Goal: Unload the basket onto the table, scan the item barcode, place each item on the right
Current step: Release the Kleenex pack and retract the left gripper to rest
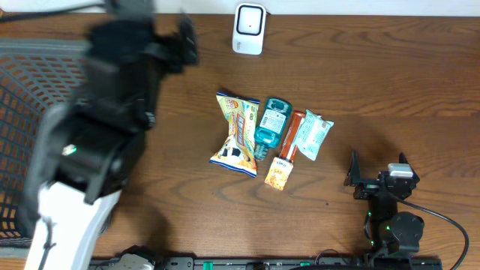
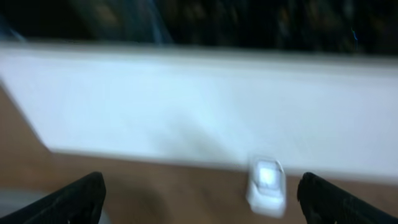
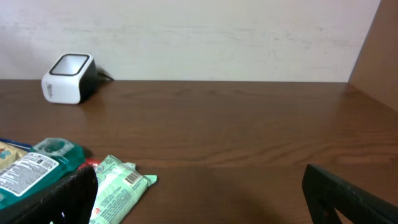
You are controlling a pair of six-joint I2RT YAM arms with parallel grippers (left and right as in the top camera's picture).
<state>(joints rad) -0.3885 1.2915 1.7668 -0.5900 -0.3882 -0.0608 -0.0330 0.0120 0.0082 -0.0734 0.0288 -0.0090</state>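
The small orange packet lies at the orange stick pack's near end, and I need to close my right gripper on the far edge [image 1: 283,161] of that small packet.
Several packaged items lie mid-table: a yellow snack bag [image 1: 235,136], a teal pack [image 1: 271,123], an orange stick pack [image 1: 284,160] and a pale green pack [image 1: 313,136] whose barcode faces up [image 3: 132,179]. The white barcode scanner [image 1: 249,28] stands at the far edge. My left gripper [image 1: 174,43] is raised high and blurred, left of the scanner. In its wrist view it [image 2: 202,208] is open and empty, with the scanner [image 2: 267,185] ahead. My right gripper [image 1: 377,168] rests open near the front right; nothing is between its jaws [image 3: 199,205].
A dark mesh basket [image 1: 22,105] fills the left side of the table. A pale wall [image 3: 199,37] runs behind the scanner [image 3: 68,78]. The teal pack [image 3: 37,165] lies left of the right gripper's fingers.
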